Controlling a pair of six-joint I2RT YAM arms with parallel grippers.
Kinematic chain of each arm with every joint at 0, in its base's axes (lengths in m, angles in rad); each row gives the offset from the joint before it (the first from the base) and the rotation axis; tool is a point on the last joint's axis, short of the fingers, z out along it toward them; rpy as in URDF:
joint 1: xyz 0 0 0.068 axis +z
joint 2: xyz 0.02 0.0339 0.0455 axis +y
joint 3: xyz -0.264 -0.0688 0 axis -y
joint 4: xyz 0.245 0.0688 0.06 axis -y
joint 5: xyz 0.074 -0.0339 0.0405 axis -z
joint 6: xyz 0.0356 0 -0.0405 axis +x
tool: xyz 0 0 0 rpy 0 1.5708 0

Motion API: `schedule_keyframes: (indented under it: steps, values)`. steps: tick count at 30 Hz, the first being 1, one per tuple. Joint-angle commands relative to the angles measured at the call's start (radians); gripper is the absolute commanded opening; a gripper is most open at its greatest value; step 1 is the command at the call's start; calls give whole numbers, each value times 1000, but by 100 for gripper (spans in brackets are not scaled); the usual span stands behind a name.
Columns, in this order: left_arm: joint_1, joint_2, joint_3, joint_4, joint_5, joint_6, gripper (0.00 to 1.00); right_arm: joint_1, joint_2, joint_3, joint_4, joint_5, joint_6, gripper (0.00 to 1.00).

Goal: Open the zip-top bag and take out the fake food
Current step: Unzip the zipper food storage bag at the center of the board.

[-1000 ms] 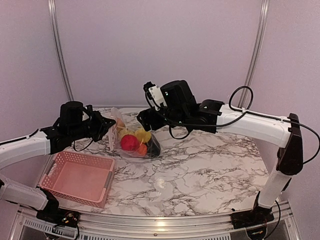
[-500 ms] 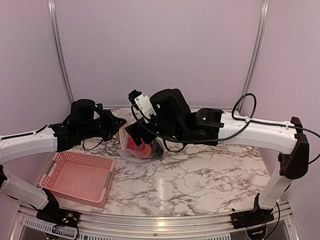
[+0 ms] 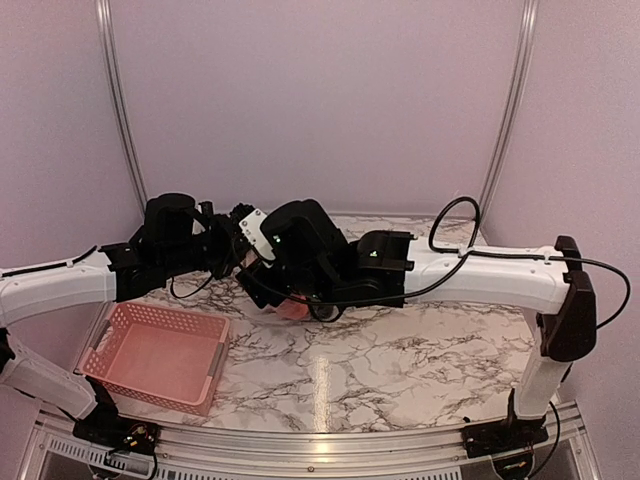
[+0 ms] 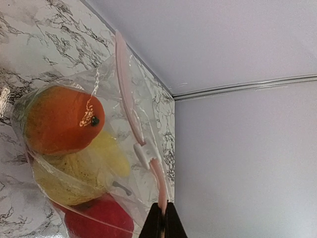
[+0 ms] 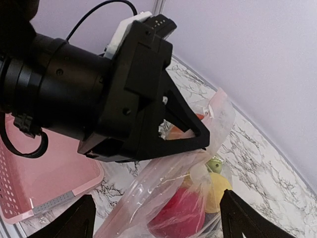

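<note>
I have the bag's pink zip pinched in my left gripper away from the white slider, so next I open its fingers and take the white slider itself (image 4: 145, 154) first.
The zip-top bag (image 4: 106, 94) is clear and crinkly, with a pink zip strip (image 4: 126, 94) and a white slider (image 4: 144, 154). It holds the fake food: an orange fruit (image 4: 62, 119), a yellow piece (image 4: 74, 176) and a red apple (image 4: 99, 224). My left gripper (image 4: 162, 207) is shut on the end of the zip strip. In the right wrist view the left gripper (image 5: 204, 140) pinches the bag's top edge. My right gripper (image 5: 157, 195) is open, its fingers wide apart on either side of the bag (image 5: 163, 183). The red apple (image 5: 181, 215), a yellow piece (image 5: 219, 191) and a green piece (image 5: 214, 163) show through the plastic. In the top view the right wrist (image 3: 300, 245) hides most of the bag.
A pink mesh basket (image 3: 155, 313) stands at the near left of the marble table (image 3: 400, 350), and also shows in the right wrist view (image 5: 49, 163). The back wall is close behind the bag. The two arms meet over the table's back left part.
My right arm has swung left and down over the bag, hiding it from the top view. My left gripper has shifted right, still holding the bag's top edge.
</note>
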State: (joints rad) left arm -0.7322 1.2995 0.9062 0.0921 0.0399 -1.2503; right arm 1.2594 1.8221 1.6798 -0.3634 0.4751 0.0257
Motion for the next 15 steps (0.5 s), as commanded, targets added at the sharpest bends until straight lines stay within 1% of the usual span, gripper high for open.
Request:
schedule_keyframes:
  steps: [1,5,9,11,14,15]
  values:
    - [-13,0,36,16,-1,0,0,5,47,48,-57,84,5,81]
    - [-19,-2,36,14,-5,0,0,5,75,73,-74,116,10,72]
    - [-21,-3,33,14,-5,2,0,6,88,92,-91,134,16,58]
    - [-22,-6,33,13,-8,4,0,5,89,94,-100,149,21,46]
    - [-23,-13,37,5,-15,15,0,5,86,94,-109,164,25,22]
    - [-24,-16,38,0,-19,17,0,6,86,95,-111,165,23,16]
